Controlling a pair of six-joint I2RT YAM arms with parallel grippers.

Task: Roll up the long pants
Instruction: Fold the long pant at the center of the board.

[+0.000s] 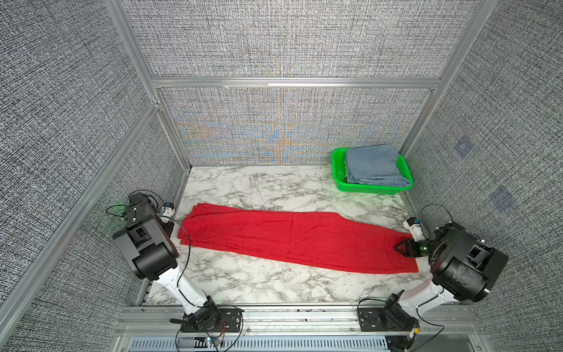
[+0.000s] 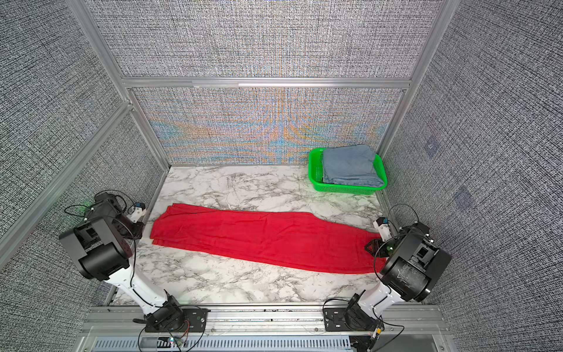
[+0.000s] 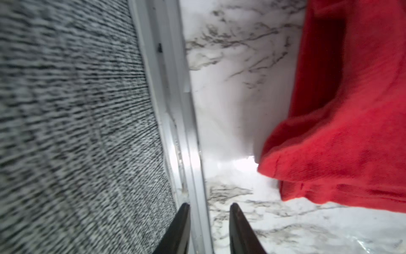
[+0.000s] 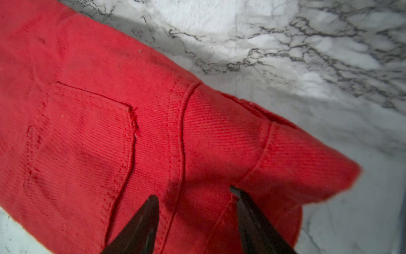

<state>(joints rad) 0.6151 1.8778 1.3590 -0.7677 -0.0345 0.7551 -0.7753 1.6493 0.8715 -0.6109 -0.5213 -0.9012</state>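
The leg end of the long pants is bunched up crooked, so my left gripper needs to pinch its near corner (image 3: 289, 184) and pull it out straight before rolling.
The long pants (image 1: 289, 240) (image 2: 262, 240) are bright red and lie flat across the marble table, folded lengthwise, leg ends at the left and waist at the right. My left gripper (image 3: 209, 205) is open with nothing between its fingers. It hovers low over the table's left edge rail, a short way off the leg ends (image 3: 351, 132), and the arm mostly hides it in both top views. My right gripper (image 4: 194, 193) (image 1: 401, 246) is open over the waist end. Its fingertips (image 4: 151, 202) are down at the waistband and back pocket (image 4: 87, 136), with the cloth slightly humped between them.
A green basket (image 1: 371, 190) (image 2: 347, 189) holding a folded blue-grey garment (image 1: 374, 166) stands at the back right corner. Textured grey walls (image 3: 66, 110) and a metal rail (image 3: 175, 110) close in the table on three sides. Bare marble (image 1: 259, 186) lies behind and in front of the pants.
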